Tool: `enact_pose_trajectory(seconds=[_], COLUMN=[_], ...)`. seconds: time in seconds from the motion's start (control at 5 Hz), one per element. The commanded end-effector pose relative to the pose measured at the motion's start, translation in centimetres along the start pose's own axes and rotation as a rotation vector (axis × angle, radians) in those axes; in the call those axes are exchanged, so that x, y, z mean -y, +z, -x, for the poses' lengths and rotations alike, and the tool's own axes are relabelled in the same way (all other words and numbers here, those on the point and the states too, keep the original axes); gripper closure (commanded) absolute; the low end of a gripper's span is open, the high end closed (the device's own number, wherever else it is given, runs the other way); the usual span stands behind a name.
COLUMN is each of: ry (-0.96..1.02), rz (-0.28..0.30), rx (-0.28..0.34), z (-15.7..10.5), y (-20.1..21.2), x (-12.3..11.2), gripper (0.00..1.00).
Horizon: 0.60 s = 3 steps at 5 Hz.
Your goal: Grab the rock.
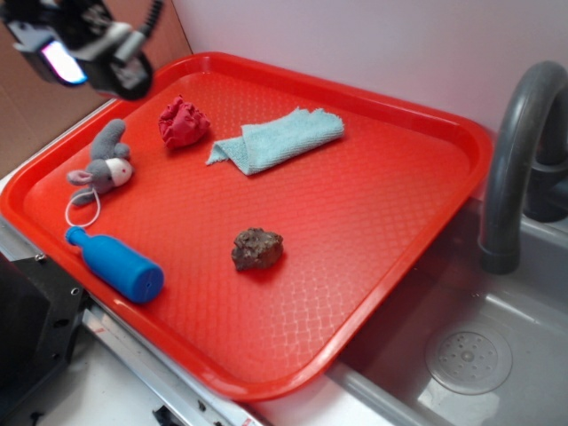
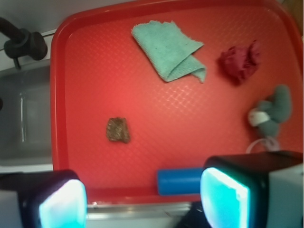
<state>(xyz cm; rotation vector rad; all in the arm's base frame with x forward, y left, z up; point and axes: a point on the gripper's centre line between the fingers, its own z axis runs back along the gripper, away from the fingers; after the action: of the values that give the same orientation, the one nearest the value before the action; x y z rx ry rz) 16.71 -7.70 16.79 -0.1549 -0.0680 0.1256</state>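
Note:
I need to close my gripper on the middle of the rock point(image 1: 257, 249) point(image 2: 118, 130), with one finger on the rock's side toward the sink and the other on its opposite side.
The rock point(image 1: 257, 248) is a small dark brown-grey lump lying alone on the red tray point(image 1: 382, 204), a bit front of centre. In the wrist view the rock point(image 2: 118, 130) sits left of centre on the tray point(image 2: 61, 95). My gripper point(image 1: 89, 55) hangs high above the tray's far left corner, well away from the rock. Seen from the wrist, the gripper point(image 2: 142, 202) is open, its glowing fingers point(image 2: 223, 197) wide apart over the tray's near edge with nothing between them.
On the tray lie a blue bottle point(image 1: 117, 264), a grey stuffed mouse point(image 1: 106, 164), a red wrinkly ball point(image 1: 183, 122) and a folded light-blue cloth point(image 1: 280, 139). A grey sink point(image 1: 497, 355) with a dark faucet point(image 1: 515, 151) is at the right.

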Motion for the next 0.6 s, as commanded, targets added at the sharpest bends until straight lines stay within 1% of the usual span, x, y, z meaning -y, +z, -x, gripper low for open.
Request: enact_pose_trajectory(seconds=[0.0, 0.2, 0.4], ry=[-0.037, -0.034, -0.048], rz=[-0.011, -0.115, -0.132], rx=[-0.048, -0.072, -0.098], z=[-1.1, -1.2, -0.8], y=[-4.5, -7.7, -9.4], x=[2.6, 3.4, 3.8], gripper=[0.0, 0.0, 0.0])
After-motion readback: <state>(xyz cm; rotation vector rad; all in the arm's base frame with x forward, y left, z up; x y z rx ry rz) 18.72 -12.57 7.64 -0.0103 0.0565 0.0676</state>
